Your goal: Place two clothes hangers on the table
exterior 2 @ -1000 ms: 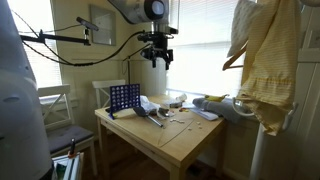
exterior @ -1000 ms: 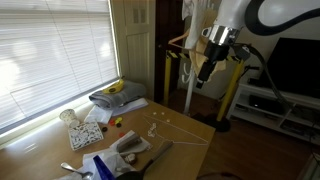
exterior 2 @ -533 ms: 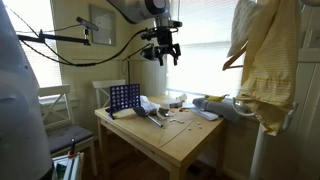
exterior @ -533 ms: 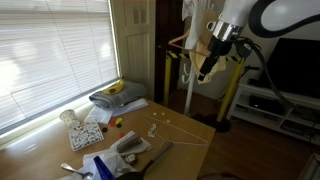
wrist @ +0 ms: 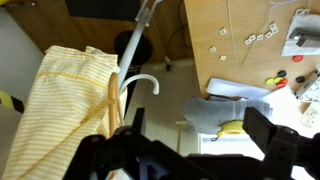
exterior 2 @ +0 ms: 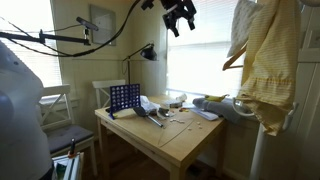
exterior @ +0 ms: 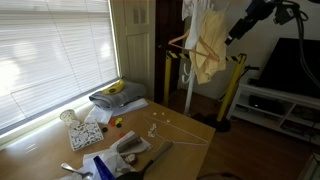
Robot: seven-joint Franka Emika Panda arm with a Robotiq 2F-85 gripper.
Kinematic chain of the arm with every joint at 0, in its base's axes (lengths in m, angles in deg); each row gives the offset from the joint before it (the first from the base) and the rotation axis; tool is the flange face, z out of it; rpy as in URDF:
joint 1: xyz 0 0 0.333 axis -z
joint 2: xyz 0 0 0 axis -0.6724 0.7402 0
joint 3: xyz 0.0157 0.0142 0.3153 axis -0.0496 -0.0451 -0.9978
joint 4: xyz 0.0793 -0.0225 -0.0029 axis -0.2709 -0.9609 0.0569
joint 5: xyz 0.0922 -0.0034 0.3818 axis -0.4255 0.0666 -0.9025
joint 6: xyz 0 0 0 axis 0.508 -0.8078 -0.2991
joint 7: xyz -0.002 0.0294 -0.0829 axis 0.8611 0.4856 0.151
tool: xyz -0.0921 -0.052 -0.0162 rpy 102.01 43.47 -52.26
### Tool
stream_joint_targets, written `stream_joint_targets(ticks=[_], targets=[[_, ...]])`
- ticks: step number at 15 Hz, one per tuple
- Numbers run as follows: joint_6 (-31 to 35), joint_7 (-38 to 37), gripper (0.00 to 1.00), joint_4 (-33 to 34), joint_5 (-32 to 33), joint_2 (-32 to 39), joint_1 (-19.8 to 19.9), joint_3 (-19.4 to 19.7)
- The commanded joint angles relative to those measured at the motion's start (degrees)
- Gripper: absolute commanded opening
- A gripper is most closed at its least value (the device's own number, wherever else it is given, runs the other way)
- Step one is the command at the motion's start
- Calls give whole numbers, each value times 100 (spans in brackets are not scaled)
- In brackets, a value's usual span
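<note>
My gripper needs to go next to the wooden hanger's TV-side arm (exterior: 212,51) (wrist: 112,116), beside the pale yellow garment on the white stand, and close there.
One thin wire clothes hanger (exterior: 178,132) lies flat on the light-brown wooden table (exterior: 45,150) near its far corner. It shows faintly in the wrist view (wrist: 231,35). I cannot make out a second wire hanger. My gripper (exterior: 237,30) is high in the air, off the table's end and next to the hanging pale yellow garment (exterior: 205,45). It is also at the top of an exterior view (exterior 2: 180,14), above the table (exterior 2: 190,145). In the wrist view the jaws (wrist: 195,140) are open and empty, above the garment (wrist: 60,110) and the table edge (wrist: 205,45).
The table holds a grey cloth with a banana (exterior: 118,93), small white pieces (wrist: 255,38), papers and a blue grid game (exterior 2: 123,97). A white stand pole (wrist: 138,45) carries the garment. A TV (exterior: 295,60) on a low white stand (exterior: 275,103), yellow posts (exterior: 233,85) and a white chair (exterior 2: 50,105) surround the table.
My gripper has risen well above the table and moved off its end, toward the hanging yellow garment. It stays open and empty. Nothing on the table has moved.
</note>
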Motion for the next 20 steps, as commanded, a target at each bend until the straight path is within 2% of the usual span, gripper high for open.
stream_joint_targets(ticks=[1, 6, 7, 8, 11, 20], targets=[[425, 494, 100, -606, -404, -519, 49, 472], [483, 2632, 100, -838, -1235, -478, -280, 1379], [387, 2735, 100, -734, -1325, -356, -220, 1441], [388, 2321, 100, -693, -1100, -374, -26, 1180], [388, 2396, 100, -700, -1116, -353, 7, 1209], [1197, 2289, 100, -500, -970, 13, 303, 1219]])
